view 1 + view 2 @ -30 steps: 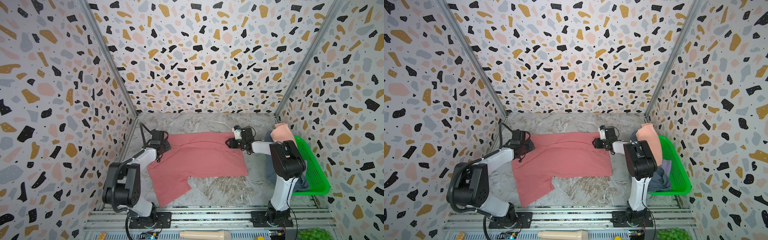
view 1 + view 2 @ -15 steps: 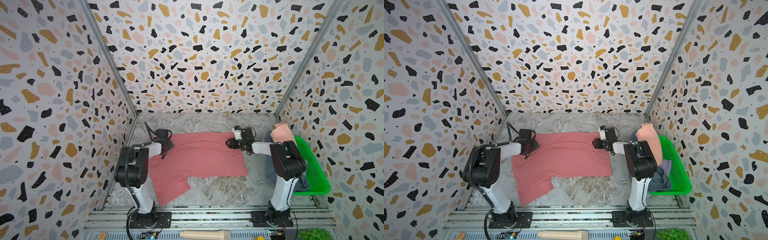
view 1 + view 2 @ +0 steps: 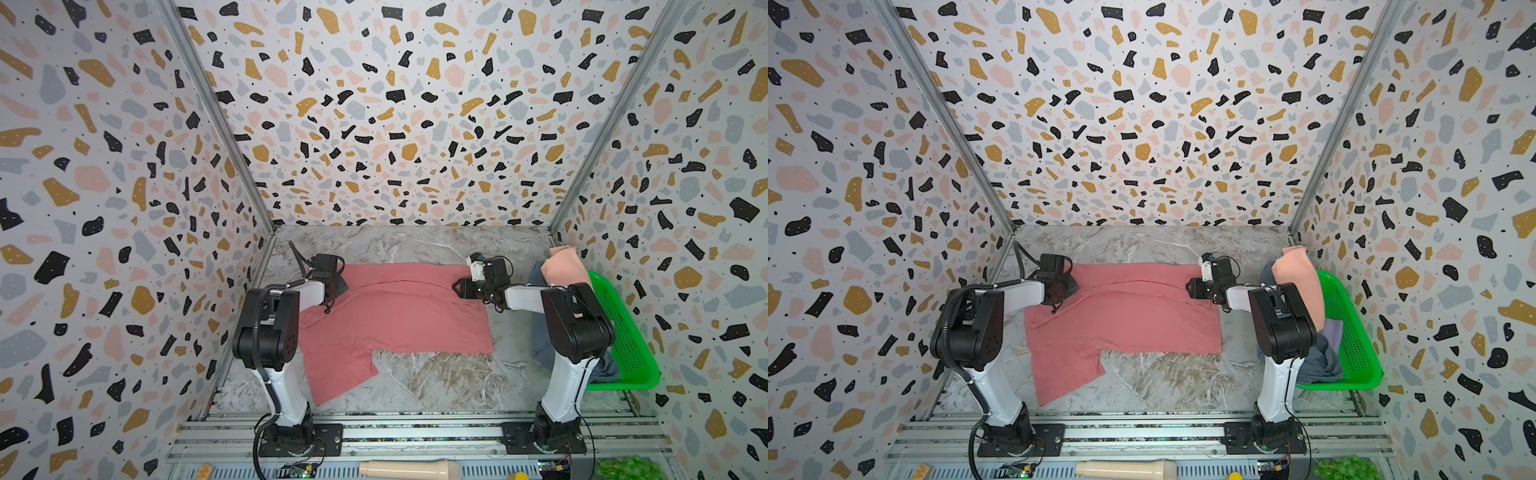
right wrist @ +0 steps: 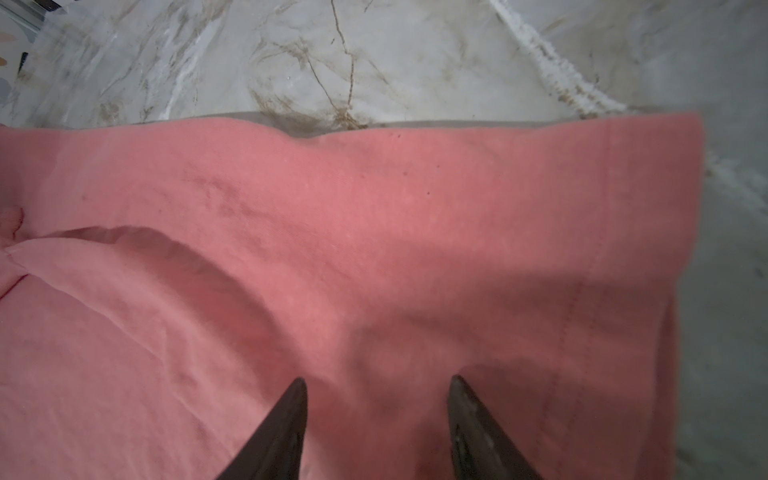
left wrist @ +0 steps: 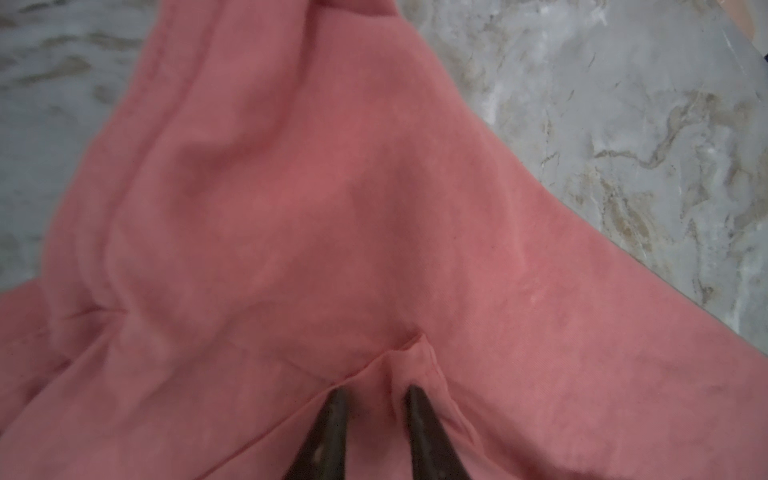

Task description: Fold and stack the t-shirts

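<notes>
The rose-red t-shirt's folded flap has a slanting near edge, so I will open my left gripper, take the flap farther in and straighten [image 3: 357,279] it before folding on.
A dusty rose-red t-shirt [image 3: 395,316] [image 3: 1121,320] lies spread on the marble table, one sleeve pointing toward the front. My left gripper [image 3: 337,289] [image 3: 1065,291] sits low on its far left corner. In the left wrist view the left gripper [image 5: 376,392] has its jaws narrow but still apart, with a raised ridge of the red cloth [image 5: 411,353] between the fingertips. My right gripper [image 3: 457,287] [image 3: 1190,289] rests on the far right part of the shirt. In the right wrist view the right gripper [image 4: 376,382] is open, tips on the cloth near the hem [image 4: 582,291].
A green basket [image 3: 623,332] [image 3: 1358,332] stands at the right wall. A peach t-shirt [image 3: 561,270], a blue-grey one [image 3: 1316,361] and a lavender one [image 3: 1331,332] hang over it. A beige cylinder [image 3: 409,469] lies on the front rail.
The left arm has moved right and down, its gripper staying on the shirt's far left corner, jaws narrowing round a ridge of cloth. The right arm has not moved.
</notes>
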